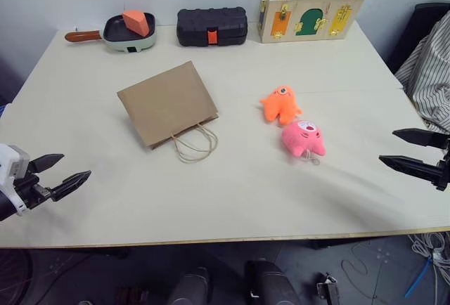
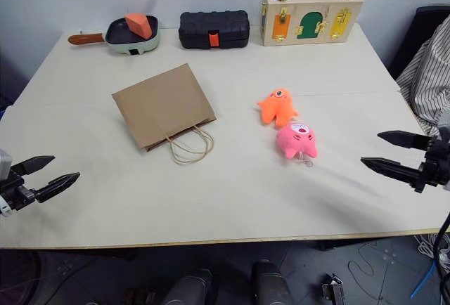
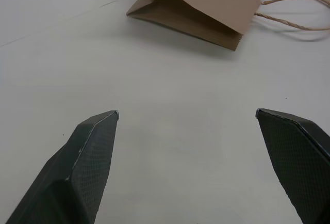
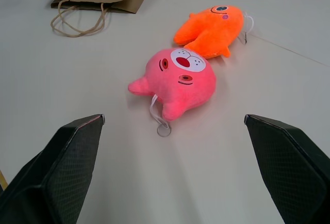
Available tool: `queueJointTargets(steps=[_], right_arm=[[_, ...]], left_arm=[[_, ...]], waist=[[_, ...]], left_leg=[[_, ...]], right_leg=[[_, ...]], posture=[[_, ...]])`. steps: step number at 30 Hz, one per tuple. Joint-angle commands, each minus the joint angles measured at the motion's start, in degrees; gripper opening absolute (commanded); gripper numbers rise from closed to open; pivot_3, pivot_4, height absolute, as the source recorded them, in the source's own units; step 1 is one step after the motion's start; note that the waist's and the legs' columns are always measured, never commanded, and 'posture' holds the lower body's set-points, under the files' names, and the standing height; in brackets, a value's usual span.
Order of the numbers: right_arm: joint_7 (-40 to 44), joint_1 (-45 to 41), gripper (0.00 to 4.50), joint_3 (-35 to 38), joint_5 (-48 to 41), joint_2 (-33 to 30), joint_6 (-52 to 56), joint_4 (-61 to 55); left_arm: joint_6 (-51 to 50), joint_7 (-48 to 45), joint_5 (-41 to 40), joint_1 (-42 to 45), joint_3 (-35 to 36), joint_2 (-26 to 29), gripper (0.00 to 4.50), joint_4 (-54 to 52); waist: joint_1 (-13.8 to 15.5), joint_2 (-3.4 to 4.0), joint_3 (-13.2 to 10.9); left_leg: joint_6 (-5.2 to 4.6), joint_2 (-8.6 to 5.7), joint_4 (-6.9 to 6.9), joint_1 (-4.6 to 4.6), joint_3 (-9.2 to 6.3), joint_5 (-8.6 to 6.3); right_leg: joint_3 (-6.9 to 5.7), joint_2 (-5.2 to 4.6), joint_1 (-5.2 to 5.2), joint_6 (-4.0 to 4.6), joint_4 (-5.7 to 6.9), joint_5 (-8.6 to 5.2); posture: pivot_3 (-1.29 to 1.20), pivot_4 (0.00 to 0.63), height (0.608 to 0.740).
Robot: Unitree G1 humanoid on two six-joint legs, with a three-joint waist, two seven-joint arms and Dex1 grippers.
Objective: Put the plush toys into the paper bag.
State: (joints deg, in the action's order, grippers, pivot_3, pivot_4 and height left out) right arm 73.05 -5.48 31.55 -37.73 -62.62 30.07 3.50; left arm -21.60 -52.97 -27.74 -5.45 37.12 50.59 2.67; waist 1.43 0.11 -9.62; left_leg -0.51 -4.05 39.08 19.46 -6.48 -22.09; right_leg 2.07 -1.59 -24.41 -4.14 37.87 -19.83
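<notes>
The paper bag's cord handle (image 1: 184,160) has a looped end away from the bag's opening, and my left gripper needs to go there next and close on it.
A brown paper bag (image 1: 166,102) lies flat on the table, left of centre, its cord handles (image 1: 195,143) pointing toward me. To its right lie two plush toys: an orange one (image 1: 281,103) and, just nearer me, a pink one (image 1: 303,138) with a white face patch. My left gripper (image 1: 61,170) hovers open over the near left corner, well short of the bag. My right gripper (image 1: 403,147) stands open at the right edge, pointing at the pink toy (image 4: 177,82) with a clear gap between. Neither holds anything.
Along the table's (image 1: 232,192) far edge stand a small pan (image 1: 130,36) holding a hard orange wedge (image 1: 138,21), a black case (image 1: 211,26) and a wooden latch box (image 1: 309,12). A striped cloth (image 1: 430,73) shows at the right edge.
</notes>
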Motion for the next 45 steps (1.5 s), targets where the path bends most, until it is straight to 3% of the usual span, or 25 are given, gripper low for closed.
queueJointTargets(steps=[1,15,21,25,29,33,36,42,45], right_arm=[[0.1,0.0,4.5,2.2,-0.5,0.0,-0.5,-1.2],[-1.1,-1.5,4.5,1.1,-0.2,0.3,-1.0,-2.2],[-4.4,-2.7,4.5,0.1,-3.5,2.4,2.0,-11.6],[-9.6,-3.6,4.5,-3.6,-7.6,4.5,7.0,-22.5],[-14.7,-4.5,4.5,-9.0,-9.1,7.3,8.3,-33.2],[-19.3,-5.2,4.5,-16.6,-6.8,9.8,8.3,-40.8],[-21.6,-5.6,4.5,-19.5,-7.0,11.4,8.5,-43.4],[-27.3,-6.9,4.5,-21.1,-8.7,14.4,9.9,-45.4],[-28.8,-6.0,4.5,-19.8,-10.2,14.3,10.8,-46.5]], left_arm=[[0.3,-0.9,-0.1,-0.6,0.5,1.3,4.48,-1.8],[-1.6,-1.4,0.5,2.5,-2.4,2.7,4.48,-3.6],[-3.3,-6.4,-0.6,12.6,-11.6,6.8,4.48,-4.8],[0.7,-14.1,3.0,23.9,-23.5,8.0,4.48,-2.2],[8.2,-17.3,11.6,38.1,-36.2,3.6,4.48,5.8],[15.0,-18.9,19.2,51.2,-45.3,-4.3,4.48,17.6],[20.9,-19.1,23.5,56.1,-48.9,-7.8,4.48,25.0],[34.5,-17.9,31.6,62.5,-53.7,-12.2,4.48,38.6],[39.6,-18.7,33.2,64.8,-54.4,-13.5,3.84,43.8]], waist=[[0.0,0.0,0.0],[0.1,0.0,0.0],[0.1,0.01,0.0],[0.0,0.01,0.0],[0.1,0.0,0.0],[0.1,-0.07,0.1],[-0.2,-0.16,0.0],[-0.5,-0.3,0.0],[-0.2,-0.33,0.0]], left_leg=[[0.0,0.0,0.0,0.0,0.0,0.0],[0.0,0.0,0.02,0.0,0.0,0.0],[0.01,0.0,0.03,0.02,-0.01,0.01],[0.04,-0.01,0.04,0.05,-0.01,0.02],[0.08,-0.02,0.08,0.11,-0.03,0.04],[0.09,-0.07,0.45,0.52,-0.19,0.05],[0.08,-0.2,1.0,1.17,-0.21,0.03],[0.1,-0.19,1.04,1.19,-0.14,0.04],[0.1,-0.2,1.1,1.19,-0.14,0.04]], right_leg=[[0.0,0.0,0.0,0.0,0.0,0.0],[0.01,0.0,0.0,0.0,0.01,0.0],[-0.01,0.0,-0.02,0.0,0.05,0.0],[-0.02,0.0,-0.06,-0.01,0.09,0.0],[-0.06,0.01,-0.11,-0.01,0.11,0.01],[-0.21,0.01,-0.35,-0.05,0.16,0.03],[-0.25,-0.08,-1.06,-0.07,0.78,0.04],[-0.26,-0.08,-1.15,-0.08,0.8,0.04],[-0.25,-0.09,-1.15,-0.08,0.85,0.04]], posture=[[0.0,0.15,0.74],[0.0,0.15,0.74],[0.0,0.15,0.74],[0.0,0.15,0.74],[0.0,0.15,0.74],[0.0,0.15,0.74],[0.0,0.15,0.74],[0.0,0.15,0.74],[0.0,0.15,0.74]])
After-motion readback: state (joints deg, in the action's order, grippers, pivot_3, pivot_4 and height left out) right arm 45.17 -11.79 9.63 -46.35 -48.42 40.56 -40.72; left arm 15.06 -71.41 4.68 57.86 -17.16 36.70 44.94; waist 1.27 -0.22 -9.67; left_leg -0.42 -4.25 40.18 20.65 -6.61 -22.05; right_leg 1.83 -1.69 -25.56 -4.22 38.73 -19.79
